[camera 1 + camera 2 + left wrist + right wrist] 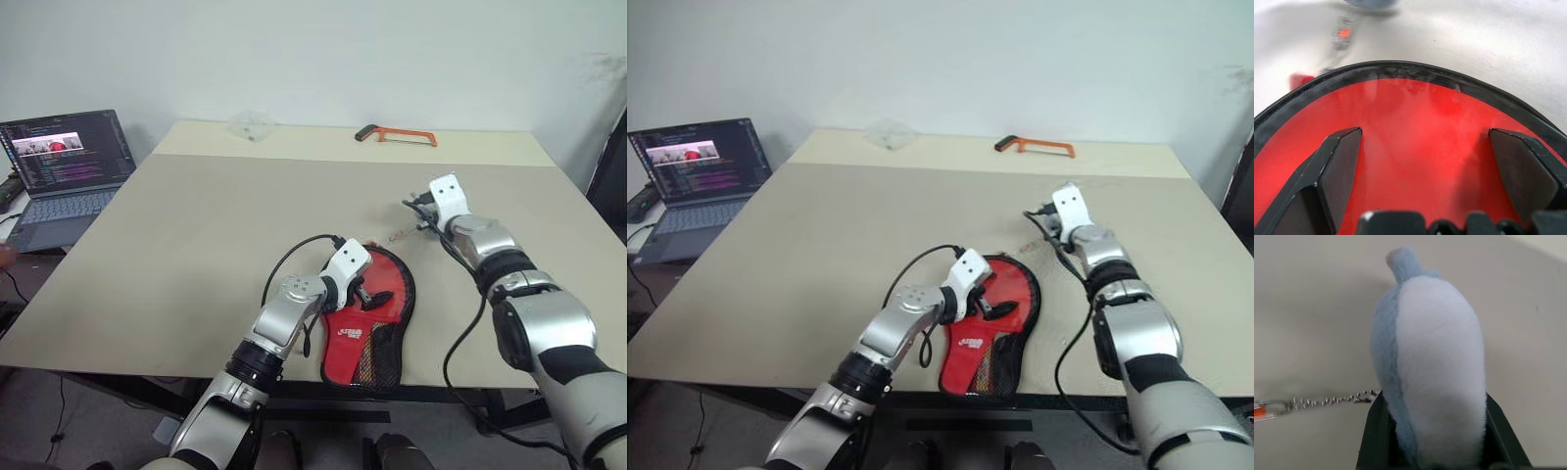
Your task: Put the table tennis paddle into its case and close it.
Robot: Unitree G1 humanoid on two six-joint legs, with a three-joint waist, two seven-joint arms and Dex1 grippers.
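Observation:
The right gripper needs to release the fluffy lump on the table [442, 346] beside the case's mesh pocket.
The case [359, 339] lies flat near the table's front edge, red side up with white lettering, black-rimmed, its mesh pocket at the narrow end toward me. My left gripper [369, 294] hovers open just over its round part, and both fingers [1337, 161] stand wide above the red fabric [1415, 117]. The table tennis paddle is hidden. My right gripper [419, 207] is to the right of the case and further back, shut on a white and pale-blue fluffy lump [1435, 362]. A thin ball chain [1332, 400] runs from the lump toward the case's top edge.
An orange-framed hacksaw [396, 135] lies at the table's far edge, and a clear crumpled plastic piece [253, 125] is to its left. An open laptop [64, 171] stands on a lower surface off the table's left side. Black cables trail from both wrists.

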